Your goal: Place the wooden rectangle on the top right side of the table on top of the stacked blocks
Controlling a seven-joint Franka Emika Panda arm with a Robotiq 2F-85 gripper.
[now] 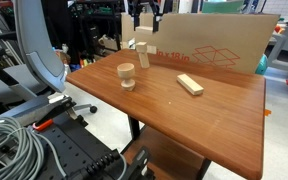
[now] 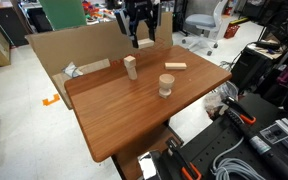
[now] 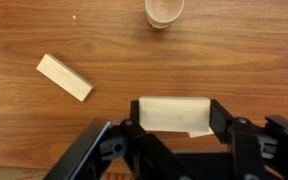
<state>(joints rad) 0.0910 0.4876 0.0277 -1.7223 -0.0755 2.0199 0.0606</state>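
My gripper will release the wooden rectangle on the top of the stacked blocks (image 1: 140, 42) (image 3: 197, 131) in front of the cardboard box.
In the wrist view my gripper (image 3: 174, 118) is shut on the wooden rectangle (image 3: 170, 108), a pale flat bar clamped between the two black fingers. A corner of another pale block (image 3: 196, 131) shows just below it. In both exterior views the gripper (image 1: 144, 20) (image 2: 137, 30) hangs above the stacked blocks (image 1: 144, 45) (image 2: 131, 67), which stand upright near the back of the reddish-brown table (image 1: 214, 120) (image 2: 124, 115). The held bar does not touch the stack.
A second pale flat bar (image 1: 190, 84) (image 2: 174, 67) (image 3: 64, 77) lies on the table. A round spool-shaped wooden piece (image 1: 127, 75) (image 2: 167, 85) (image 3: 164, 10) stands nearby. A cardboard box (image 1: 219, 45) (image 2: 74, 50) borders the table's back edge. Cables and equipment lie around the table.
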